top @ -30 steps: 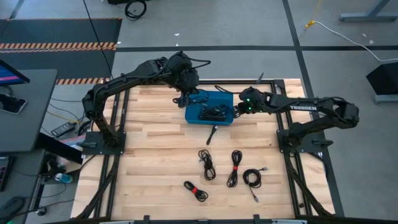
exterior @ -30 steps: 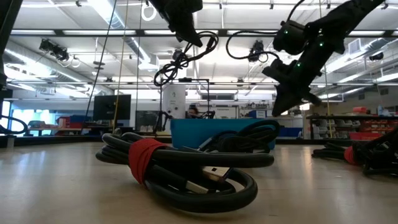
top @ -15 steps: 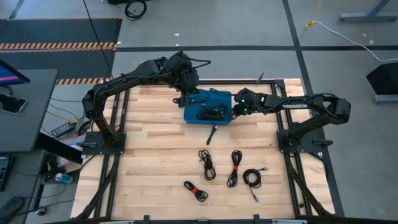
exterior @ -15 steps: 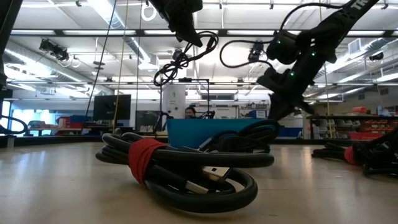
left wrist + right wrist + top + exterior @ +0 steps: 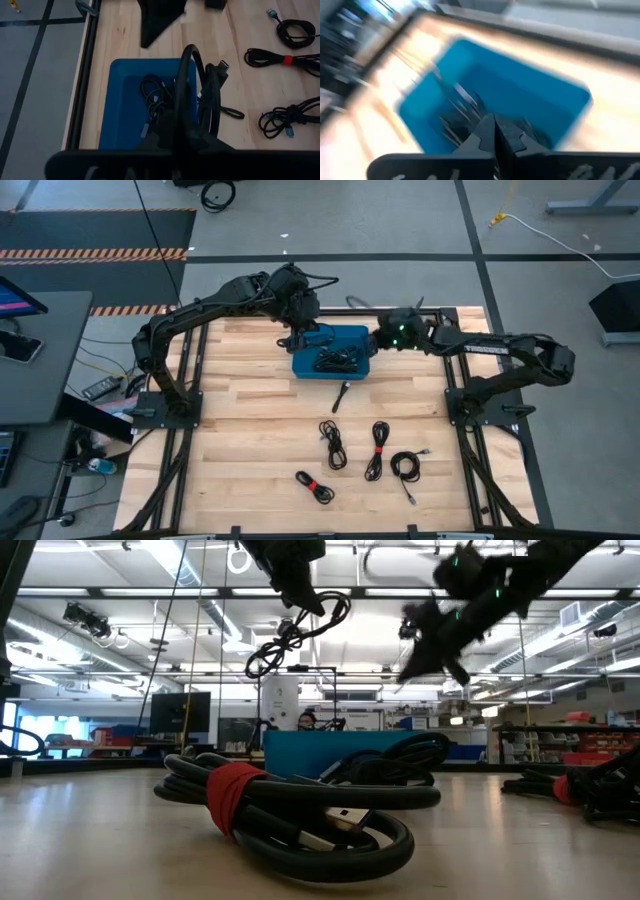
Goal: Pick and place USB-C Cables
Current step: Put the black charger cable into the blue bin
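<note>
My left gripper will let go of the coiled black USB-C cable on the cables inside the blue bin (image 5: 334,361) (image 5: 170,102).
My left gripper (image 5: 300,332) hangs over the far left corner of the blue bin (image 5: 300,366), shut on a coiled black USB-C cable (image 5: 290,644). More cables lie in the bin (image 5: 336,360). One lies just in front of it (image 5: 342,394). Several bundles lie near the table's near edge (image 5: 332,444), (image 5: 377,450), (image 5: 405,466), (image 5: 315,487), two of them with red ties. My right gripper (image 5: 381,338) is in the air at the bin's far right corner, shut and holding nothing (image 5: 494,125). My left gripper pinches the cable bundle between its two fingers (image 5: 310,602) from above, at the bundle's upper end. The loops (image 5: 192,85) and a plug (image 5: 223,65) stick out past the fingers. The bundle hangs clear above the bin.
The bin stands at the table's far middle. A red-tied bundle (image 5: 285,808) lies close to the low camera. Bare wood lies left and right of the bin and between the bin and the near cables. Black frame rails (image 5: 196,350) run along the table's sides.
My right gripper moved toward the table's left at the bin's right end, then rose and swung toward the far edge. The blue bin has slid a little toward the left edge. The held cable stays hanging in place.
</note>
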Robot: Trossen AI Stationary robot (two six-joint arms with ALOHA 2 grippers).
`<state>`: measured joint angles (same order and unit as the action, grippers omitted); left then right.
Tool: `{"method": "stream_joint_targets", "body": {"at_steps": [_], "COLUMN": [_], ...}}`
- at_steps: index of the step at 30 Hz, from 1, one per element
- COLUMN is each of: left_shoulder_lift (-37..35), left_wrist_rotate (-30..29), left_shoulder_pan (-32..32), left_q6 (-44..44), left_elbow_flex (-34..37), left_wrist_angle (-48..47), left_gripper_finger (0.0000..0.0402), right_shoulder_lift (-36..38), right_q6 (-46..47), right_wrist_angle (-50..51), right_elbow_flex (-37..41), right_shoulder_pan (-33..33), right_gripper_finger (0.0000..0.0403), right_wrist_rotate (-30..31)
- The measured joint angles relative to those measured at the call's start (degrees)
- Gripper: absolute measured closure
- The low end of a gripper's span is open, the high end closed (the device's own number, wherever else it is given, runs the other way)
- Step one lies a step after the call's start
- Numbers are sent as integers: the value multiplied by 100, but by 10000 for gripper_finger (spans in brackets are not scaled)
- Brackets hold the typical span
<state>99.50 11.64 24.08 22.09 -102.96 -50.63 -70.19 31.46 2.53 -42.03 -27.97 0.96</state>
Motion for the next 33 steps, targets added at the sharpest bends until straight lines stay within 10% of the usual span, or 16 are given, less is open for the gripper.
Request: {"method": "stream_joint_targets", "body": {"at_steps": [14, 33], "left_shoulder_lift": [863, 1792], "left_wrist_rotate": [390, 428], "left_shoulder_pan": [-127, -97], "left_q6": [111, 82], "left_elbow_flex": [-2, -2], "left_wrist_angle": [797, 1097], "left_gripper_finger": [397, 397], "right_shoulder_lift": [1289, 1224], "right_q6": [-1819, -1924], "right_wrist_angle": [39, 652], "right_elbow_flex": [-2096, -2174], "right_shoulder_pan": [262, 580], "right_gripper_finger": [403, 403], "right_wrist_rotate": [-927, -798]}}
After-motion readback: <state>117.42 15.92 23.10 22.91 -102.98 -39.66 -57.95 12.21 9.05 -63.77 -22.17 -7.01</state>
